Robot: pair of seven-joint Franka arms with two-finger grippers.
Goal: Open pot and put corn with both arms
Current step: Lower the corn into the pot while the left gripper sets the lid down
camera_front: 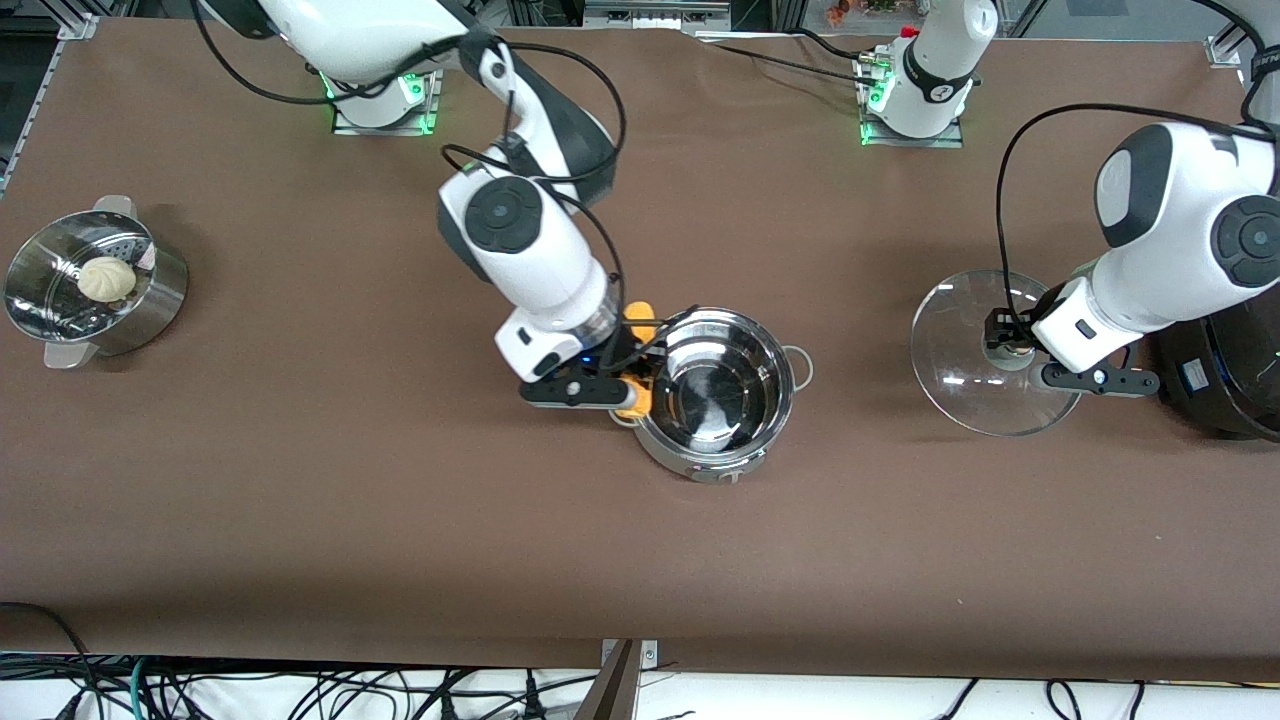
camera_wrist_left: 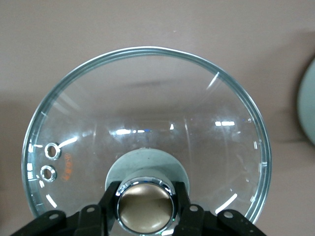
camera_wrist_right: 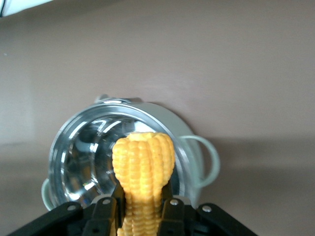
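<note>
Next, my left gripper sets down and lets go of the glass lid, now held away from the pot, on the brown table (camera_front: 957, 425) between the steel pot and the black cooker.
The steel pot (camera_front: 786, 385) stands open mid-table, its bowl bare and shiny; it also shows below the corn in the right wrist view (camera_wrist_right: 83, 157). My right gripper (camera_front: 632, 372) is shut on the yellow corn (camera_front: 640, 322), which it holds over the pot's rim on the right arm's side. In the right wrist view the corn (camera_wrist_right: 143, 157) sticks out between the fingers (camera_wrist_right: 117, 194), over the pot's inside. My left gripper (camera_front: 1012, 340) is shut on the copper knob (camera_wrist_left: 146, 206) of the glass lid (camera_front: 955, 345), held away from the pot toward the left arm's end.
A perforated steel steamer (camera_front: 160, 300) with a white bun (camera_front: 106, 278) stands at the right arm's end of the table. A big black cooker (camera_front: 1235, 380) sits beside the lid at the left arm's end. Brown table surface lies nearer the front camera than the pot.
</note>
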